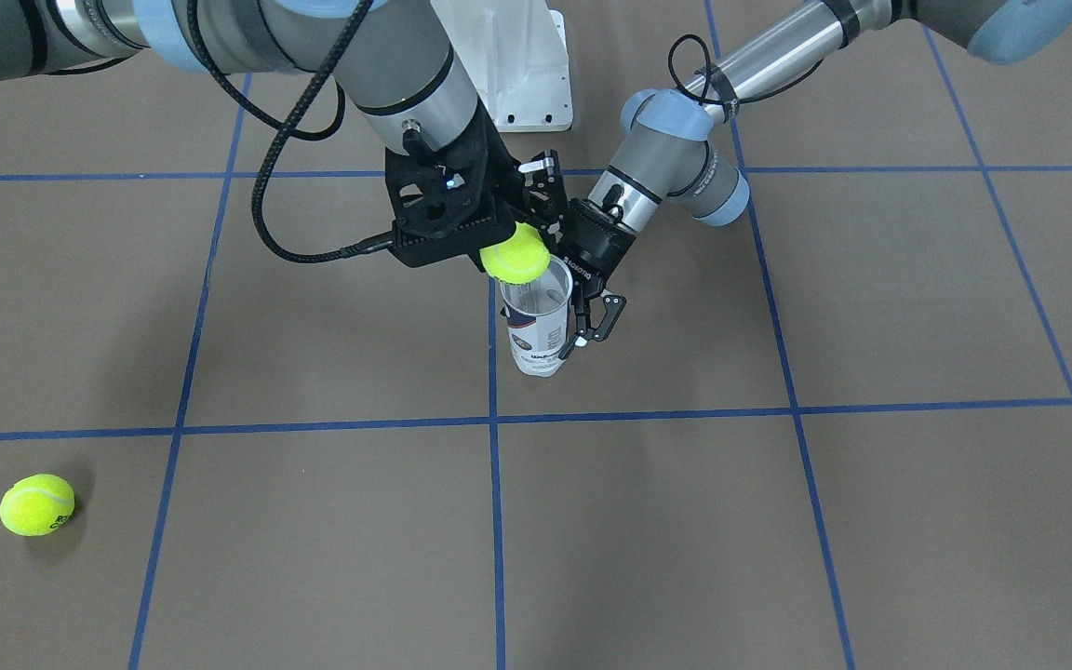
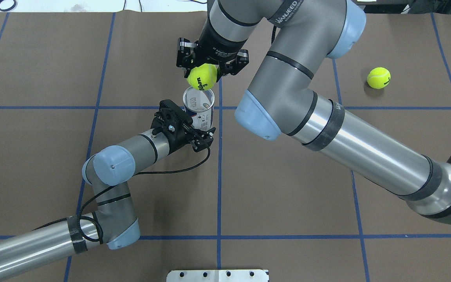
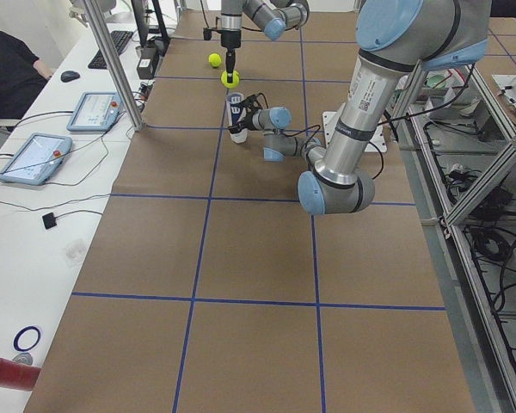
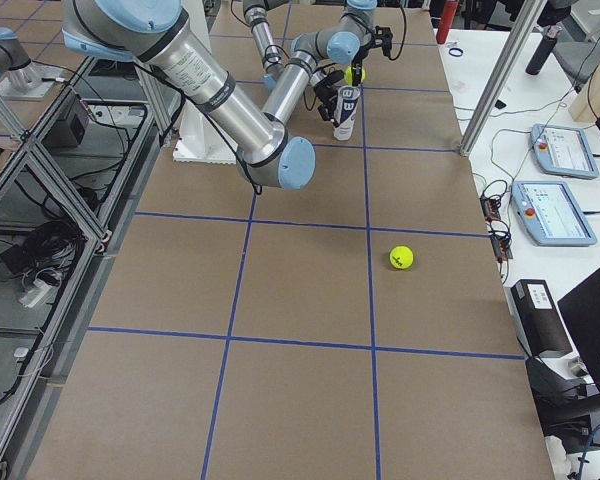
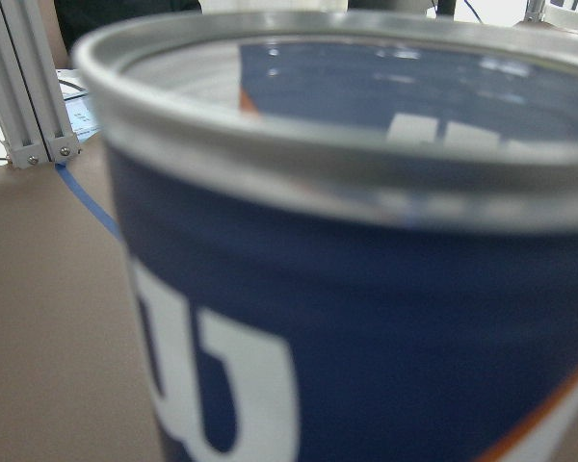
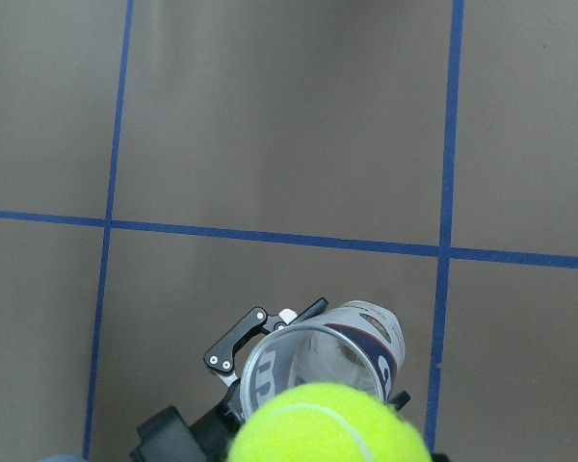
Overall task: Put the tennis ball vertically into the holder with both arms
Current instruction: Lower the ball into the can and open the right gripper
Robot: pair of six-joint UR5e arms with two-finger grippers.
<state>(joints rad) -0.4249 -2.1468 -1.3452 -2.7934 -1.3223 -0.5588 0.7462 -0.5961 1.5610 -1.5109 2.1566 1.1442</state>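
My right gripper is going to let go of the yellow tennis ball above the opening of the holder (image 1: 535,290) (image 6: 318,366), just over the holder's rim.
The holder (image 2: 198,108), a clear can with a white and navy label, stands upright on the table with its mouth open; it also shows in the front view (image 1: 537,328) and fills the left wrist view (image 5: 347,289). My left gripper (image 2: 196,124) is shut on the holder's side, low down, with its fingers either side of it. My right gripper (image 2: 210,70) is shut on a yellow tennis ball (image 2: 202,76) and holds it just above the holder's mouth, slightly off to the far side. The ball also shows in the right wrist view (image 6: 329,425) over the holder's rim (image 6: 318,332).
A second tennis ball (image 2: 378,77) lies on the brown table far on my right (image 1: 36,504). The white metal pedestal (image 1: 527,65) stands at the robot's base. Blue tape lines grid the table. Operator tablets lie on a white desk beside the table.
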